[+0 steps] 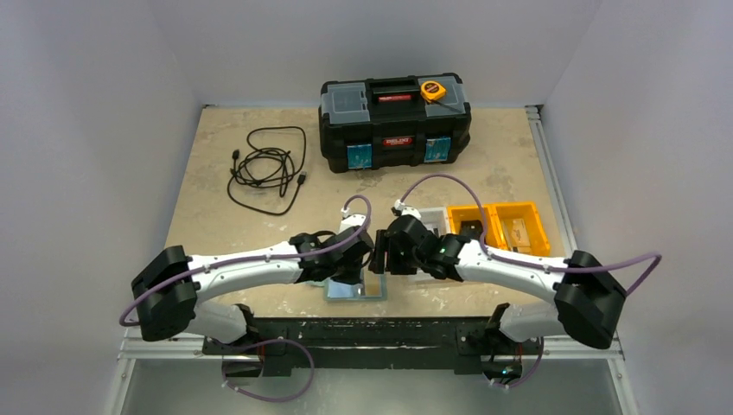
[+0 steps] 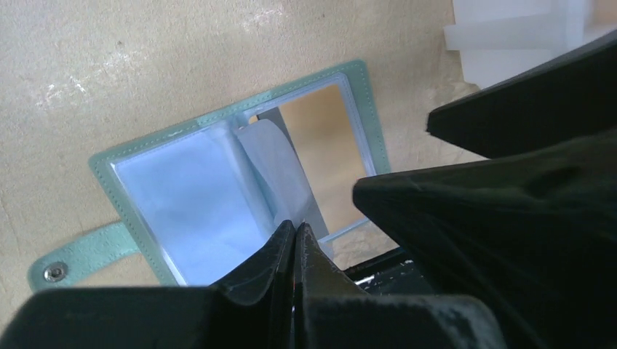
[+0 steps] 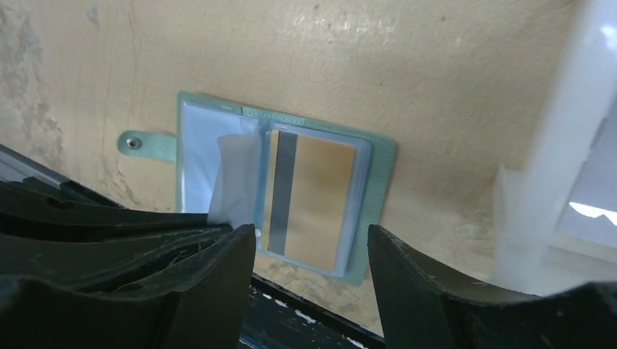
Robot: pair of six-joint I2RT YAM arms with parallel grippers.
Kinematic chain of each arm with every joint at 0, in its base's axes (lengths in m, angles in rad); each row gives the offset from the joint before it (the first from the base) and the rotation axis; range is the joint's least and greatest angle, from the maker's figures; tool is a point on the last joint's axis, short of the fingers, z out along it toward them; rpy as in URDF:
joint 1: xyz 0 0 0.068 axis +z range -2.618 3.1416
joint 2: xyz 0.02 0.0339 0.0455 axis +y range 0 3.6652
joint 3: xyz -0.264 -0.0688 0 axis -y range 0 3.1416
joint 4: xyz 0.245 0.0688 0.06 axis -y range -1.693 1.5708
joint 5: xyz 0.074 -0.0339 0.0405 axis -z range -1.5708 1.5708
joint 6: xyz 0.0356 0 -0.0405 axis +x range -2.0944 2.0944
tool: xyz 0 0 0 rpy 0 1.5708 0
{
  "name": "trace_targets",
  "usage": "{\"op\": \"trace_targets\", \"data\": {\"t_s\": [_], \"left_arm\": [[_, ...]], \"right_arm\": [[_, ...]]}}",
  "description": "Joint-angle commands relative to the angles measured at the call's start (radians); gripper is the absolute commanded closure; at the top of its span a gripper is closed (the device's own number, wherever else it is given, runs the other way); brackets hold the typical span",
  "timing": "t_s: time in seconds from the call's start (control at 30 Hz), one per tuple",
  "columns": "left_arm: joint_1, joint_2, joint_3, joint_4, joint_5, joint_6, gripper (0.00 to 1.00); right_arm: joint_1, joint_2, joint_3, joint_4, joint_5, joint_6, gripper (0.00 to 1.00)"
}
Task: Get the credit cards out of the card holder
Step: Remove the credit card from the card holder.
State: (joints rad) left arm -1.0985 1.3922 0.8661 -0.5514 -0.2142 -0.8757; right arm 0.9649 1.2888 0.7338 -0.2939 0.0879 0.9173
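Note:
The robot's left gripper pinches only the translucent pocket leaf, so it should open and take hold of the credit card's striped edge point(image 3: 273, 195) while the right gripper steadies the card holder.
The teal-green card holder point(image 1: 356, 291) lies open on the table near the front edge. In the left wrist view its pale blue pockets point(image 2: 189, 203) face up. My left gripper point(image 2: 295, 227) is shut on a thin translucent inner pocket leaf point(image 2: 273, 156) and holds it lifted. The tan-orange credit card point(image 3: 313, 200), with a grey stripe, sits in the right-hand pocket. My right gripper point(image 3: 309, 234) is open just above the near edge of that pocket, one finger on each side of the card. The black card is hidden.
A black toolbox point(image 1: 395, 121) with a yellow tape measure point(image 1: 433, 90) stands at the back. A coiled black cable point(image 1: 266, 169) lies back left. Two orange bins point(image 1: 501, 226) and a white bin point(image 1: 430, 216) sit right of the grippers. The black front rail point(image 1: 363, 333) is close.

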Motion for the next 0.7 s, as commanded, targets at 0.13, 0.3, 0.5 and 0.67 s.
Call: {"op": "trace_targets", "data": {"t_s": [0.13, 0.3, 0.5, 0.67], "left_arm": [[0.049, -0.116, -0.110, 0.150, 0.095, -0.012, 1.00], [0.066, -0.156, -0.177, 0.221, 0.128, -0.034, 1.00], [0.068, -0.206, -0.199, 0.190, 0.090, -0.047, 0.86], [0.069, -0.282, -0.174, 0.016, -0.024, -0.089, 0.68]], "right_arm": [[0.032, 0.136, 0.064, 0.170, -0.059, 0.033, 0.42], [0.035, 0.197, 0.075, 0.195, -0.066, 0.034, 0.50], [0.067, 0.252, 0.108, 0.206, -0.075, 0.031, 0.54], [0.102, 0.288, 0.154, 0.207, -0.079, 0.034, 0.54]]}}
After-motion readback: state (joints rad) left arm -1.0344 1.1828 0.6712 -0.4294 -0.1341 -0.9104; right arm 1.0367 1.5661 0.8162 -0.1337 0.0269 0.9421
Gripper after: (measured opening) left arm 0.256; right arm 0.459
